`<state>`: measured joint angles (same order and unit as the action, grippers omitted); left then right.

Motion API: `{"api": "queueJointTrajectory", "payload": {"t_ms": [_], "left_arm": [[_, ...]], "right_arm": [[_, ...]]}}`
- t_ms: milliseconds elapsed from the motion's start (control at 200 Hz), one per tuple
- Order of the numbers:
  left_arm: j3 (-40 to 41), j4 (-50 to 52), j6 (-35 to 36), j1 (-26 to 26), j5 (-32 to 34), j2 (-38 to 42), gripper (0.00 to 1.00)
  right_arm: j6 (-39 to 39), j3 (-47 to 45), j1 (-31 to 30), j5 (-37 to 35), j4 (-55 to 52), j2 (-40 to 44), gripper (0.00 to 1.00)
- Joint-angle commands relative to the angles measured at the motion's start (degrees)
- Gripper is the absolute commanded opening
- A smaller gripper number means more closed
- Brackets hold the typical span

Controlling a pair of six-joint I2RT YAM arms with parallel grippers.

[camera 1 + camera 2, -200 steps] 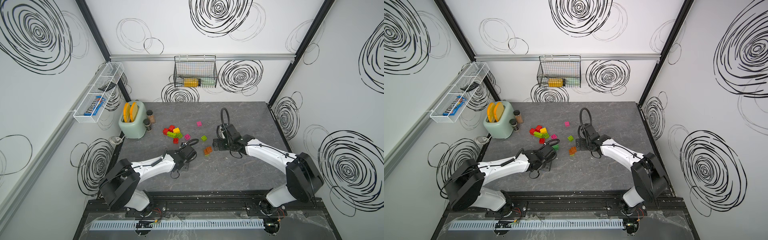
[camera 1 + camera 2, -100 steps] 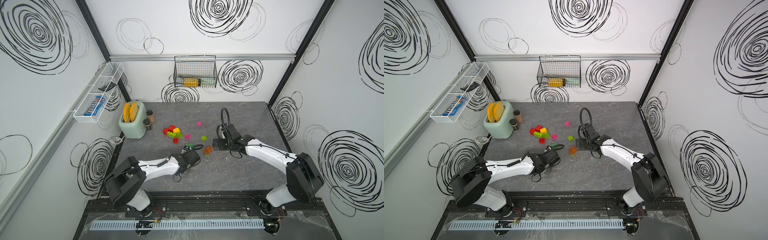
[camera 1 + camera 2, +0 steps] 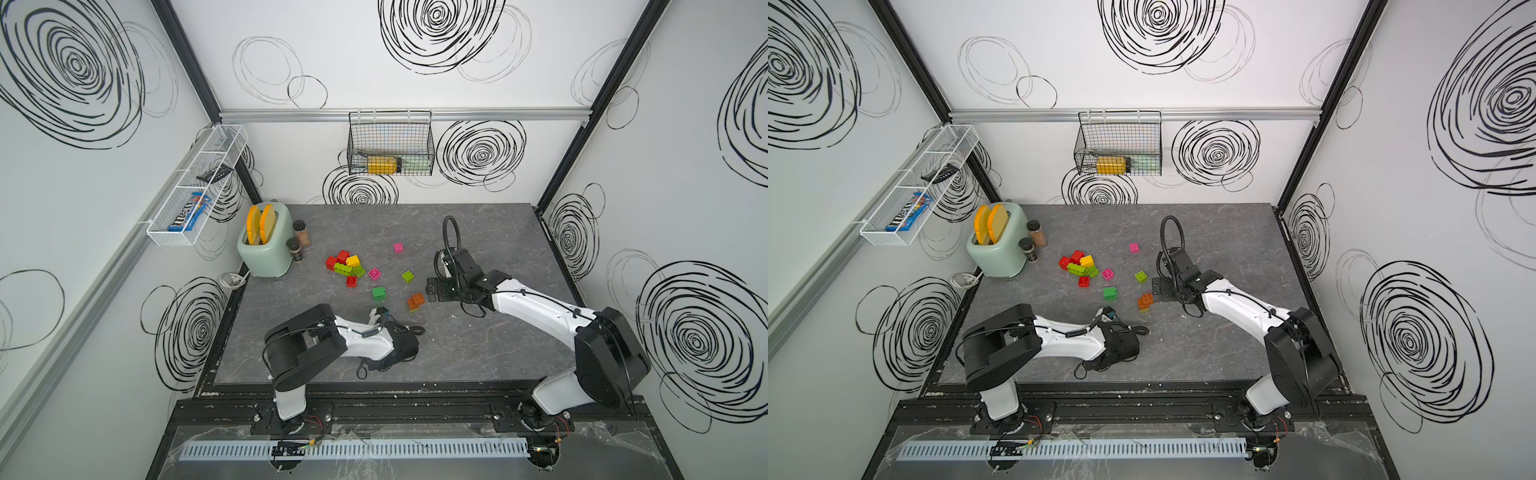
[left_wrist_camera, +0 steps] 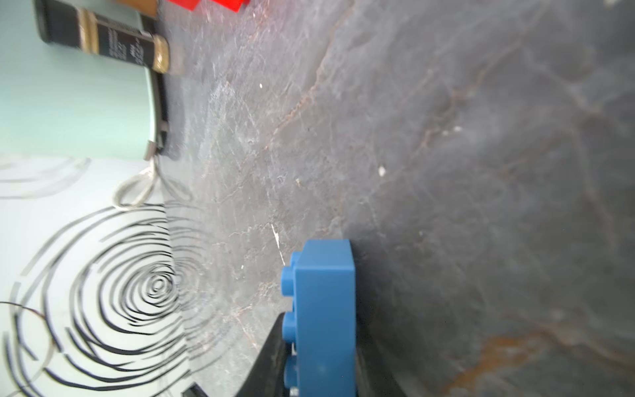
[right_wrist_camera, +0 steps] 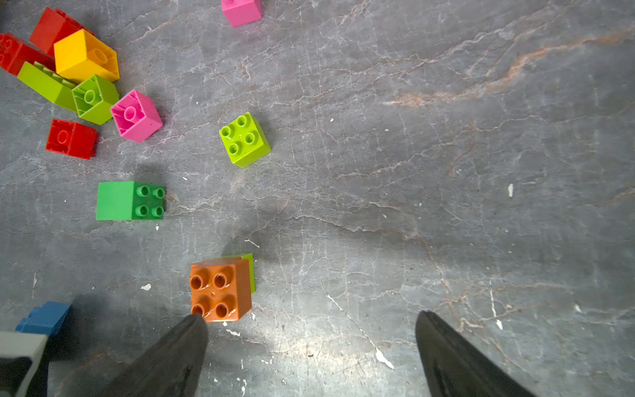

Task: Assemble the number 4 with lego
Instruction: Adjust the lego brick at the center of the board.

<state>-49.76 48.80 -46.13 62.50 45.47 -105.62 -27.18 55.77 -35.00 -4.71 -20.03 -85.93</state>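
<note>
The blue brick is held across its studs and bottom side by my left gripper, so I will put it down studs up and grip its long sides [image 4: 325, 311] from above.
My left gripper [image 4: 321, 343] is shut on a blue lego brick [image 4: 324, 309], turned on its side low over the table; in both top views it [image 3: 1109, 314] shows just in front of a green brick [image 3: 378, 293]. My right gripper [image 5: 309, 319] stands open and empty, one fingertip [image 5: 192, 326] at the corner of an orange brick [image 5: 220, 290] stacked on a lime one [image 5: 251, 271]. A heap of red, yellow and lime lego [image 3: 345, 264] lies further back, with loose pink [image 3: 374, 273], pink [image 3: 398, 247], lime [image 3: 408, 276] and red [image 3: 351, 281] bricks around it.
A mint toaster [image 3: 264, 245] and two spice jars [image 3: 299, 239] stand at the back left of the grey table [image 3: 478, 353]. A wire basket [image 3: 390, 143] hangs on the back wall and a white wire shelf [image 3: 195, 191] on the left wall.
My left gripper has shut on the blue brick and drawn back toward the table's front, its arm folding in. The right arm has not moved.
</note>
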Motion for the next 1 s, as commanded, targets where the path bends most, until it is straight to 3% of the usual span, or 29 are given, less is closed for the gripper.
{"api": "queueJointTrajectory", "payload": {"t_ms": [0, 185, 360, 540, 686, 791, 941, 996], "left_arm": [[-1.58, -1.41, -0.17, 2.65, -9.17, -4.79, 0.30], [-6.17, 0.85, 0.25, 5.82, -8.85, -9.63, 0.39], [-8.01, 2.39, 0.74, 5.80, -8.52, -7.83, 0.49], [-6.71, -6.91, 6.87, 2.48, -18.38, 3.85, 0.66], [0.56, -18.89, 11.49, -4.80, -30.65, 14.59, 0.81], [7.39, -25.76, 14.50, -8.93, -33.75, 23.04, 1.00], [17.37, -34.43, 13.18, -13.06, -37.38, 33.14, 0.96], [18.87, -34.32, 11.67, -13.95, -35.79, 35.09, 0.96]], "right_arm": [[-0.29, -0.24, 0.11, 0.07, 0.20, 1.41, 0.99], [-0.24, -0.11, 0.11, 0.06, 0.09, 1.30, 0.99], [0.11, 0.06, 0.09, 0.16, 0.10, 1.04, 0.99], [0.20, 0.41, 0.08, 0.26, 0.17, 0.81, 0.99], [0.20, 0.88, 0.11, -0.10, -0.11, 0.71, 0.99], [0.20, 0.67, 0.11, -0.54, -0.28, 1.15, 0.99], [-0.11, 0.59, 0.11, -1.06, -0.78, 1.30, 0.99], [-0.37, 0.58, 0.11, -1.17, -0.89, 1.38, 0.99]]}}
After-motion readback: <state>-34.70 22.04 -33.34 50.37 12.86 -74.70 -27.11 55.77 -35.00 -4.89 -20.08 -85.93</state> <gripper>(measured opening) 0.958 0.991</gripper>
